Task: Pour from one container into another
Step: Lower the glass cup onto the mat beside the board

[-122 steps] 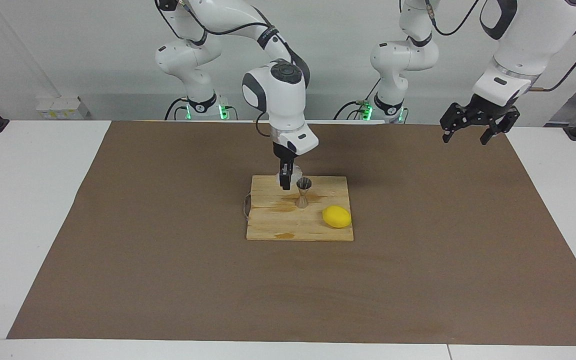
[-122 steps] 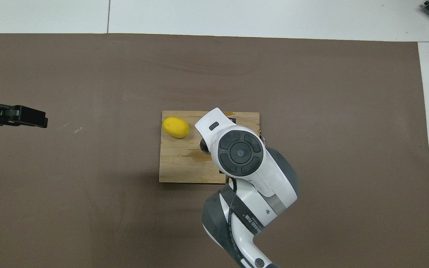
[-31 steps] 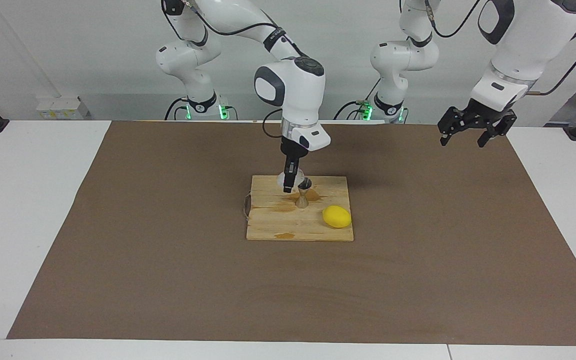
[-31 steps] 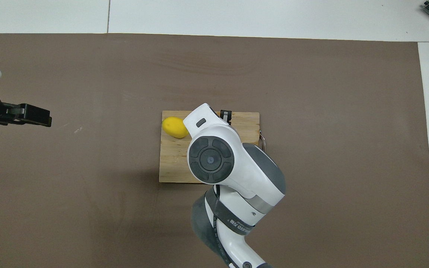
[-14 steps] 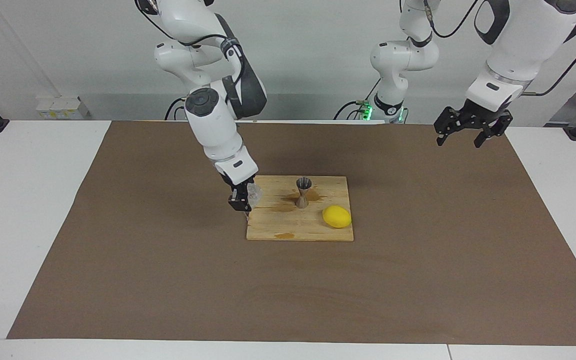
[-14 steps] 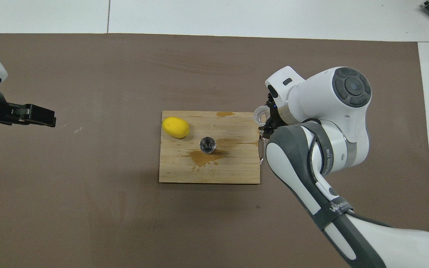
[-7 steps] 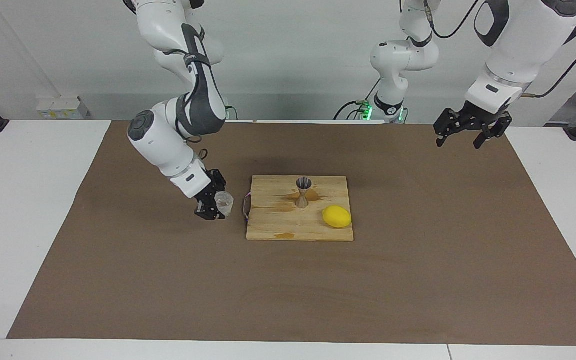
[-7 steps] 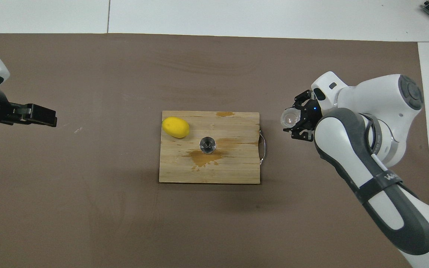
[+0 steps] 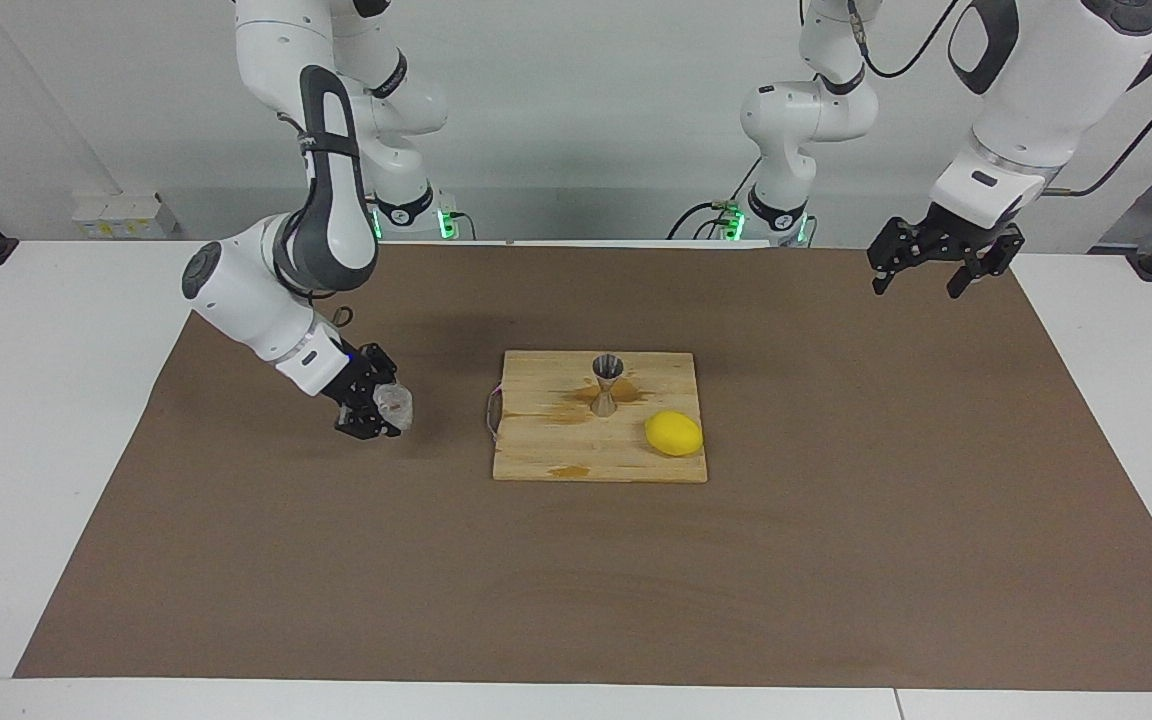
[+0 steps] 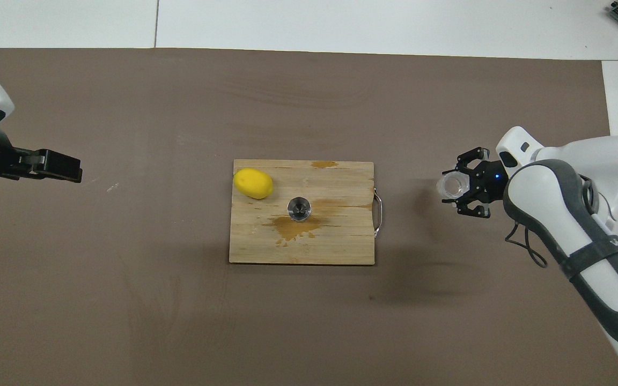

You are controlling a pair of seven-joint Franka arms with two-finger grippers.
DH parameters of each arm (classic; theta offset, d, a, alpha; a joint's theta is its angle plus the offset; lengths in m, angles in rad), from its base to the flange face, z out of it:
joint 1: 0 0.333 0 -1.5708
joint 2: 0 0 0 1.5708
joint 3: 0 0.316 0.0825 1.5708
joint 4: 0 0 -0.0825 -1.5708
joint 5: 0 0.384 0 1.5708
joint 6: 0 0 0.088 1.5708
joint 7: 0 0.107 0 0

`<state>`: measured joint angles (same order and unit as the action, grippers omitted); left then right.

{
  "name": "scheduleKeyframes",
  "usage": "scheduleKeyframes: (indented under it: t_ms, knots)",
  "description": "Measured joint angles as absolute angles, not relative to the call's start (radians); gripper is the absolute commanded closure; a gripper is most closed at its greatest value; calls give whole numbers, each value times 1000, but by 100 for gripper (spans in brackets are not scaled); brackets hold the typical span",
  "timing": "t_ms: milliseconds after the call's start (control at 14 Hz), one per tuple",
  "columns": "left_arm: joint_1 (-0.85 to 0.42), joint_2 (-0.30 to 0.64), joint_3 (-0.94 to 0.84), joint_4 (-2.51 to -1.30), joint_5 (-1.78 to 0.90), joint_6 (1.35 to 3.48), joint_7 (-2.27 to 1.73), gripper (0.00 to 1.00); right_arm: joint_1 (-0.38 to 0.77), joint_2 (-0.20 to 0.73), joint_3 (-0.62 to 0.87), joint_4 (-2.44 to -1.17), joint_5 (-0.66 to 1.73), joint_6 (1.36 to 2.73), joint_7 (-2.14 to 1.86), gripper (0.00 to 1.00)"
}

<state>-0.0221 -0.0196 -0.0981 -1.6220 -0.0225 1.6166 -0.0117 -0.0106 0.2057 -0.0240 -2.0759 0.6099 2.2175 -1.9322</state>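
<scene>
I need to use my right gripper to set the clear glass cup, now held low over the brown mat, down and let go of it on the brown mat out [image 10: 471,202] past the board's metal handle.
My right gripper [image 9: 381,408] is shut on the small clear ribbed glass cup [image 9: 396,404] and holds it low over the brown mat, off the wooden board's end toward the right arm. In the overhead view the cup [image 10: 451,185] shows its open mouth between the fingers of the right gripper [image 10: 463,188]. The silvery hourglass jigger [image 9: 607,384] stands upright on the board [image 9: 556,455], apart from the cup; it also shows in the overhead view [image 10: 299,208]. My left gripper [image 9: 926,272] is open and empty, waiting in the air over the mat at the left arm's end [image 10: 51,164].
A yellow lemon [image 9: 674,433] lies on the board beside the jigger, toward the left arm's end. A wet brown stain [image 10: 293,228] spreads on the board [image 10: 341,177] by the jigger. A metal handle [image 10: 377,214] sticks out of the board's end.
My right gripper has carried the glass cup away from the jigger, off the board, toward the right arm's end and lower over the mat. The left arm has barely moved.
</scene>
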Motion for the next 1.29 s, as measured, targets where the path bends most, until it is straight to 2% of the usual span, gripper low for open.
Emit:
scheduleKeyframes:
  t_ms: [502, 860, 1075, 1147, 1290]
  knots:
    - [-31, -18, -101, -1621, -6, 1617, -12, 0, -102, 215, -24, -2125, 673, 2217, -2075, 39]
    - [-34, -18, -100, -1621, -4, 1617, -13, 0, -107, 235, -22, -2128, 682, 2217, -2090, 37]
    - [-34, -18, -100, -1621, -3, 1617, -13, 0, -110, 246, -22, -2134, 688, 2217, -2091, 31]
    - [-34, -18, -100, -1620, -3, 1617, -13, 0, -112, 247, -22, -2136, 688, 2217, -2091, 24]
    - [-34, -18, -100, -1620, -3, 1617, -13, 0, -112, 247, -22, -2138, 688, 2218, -2091, 19]
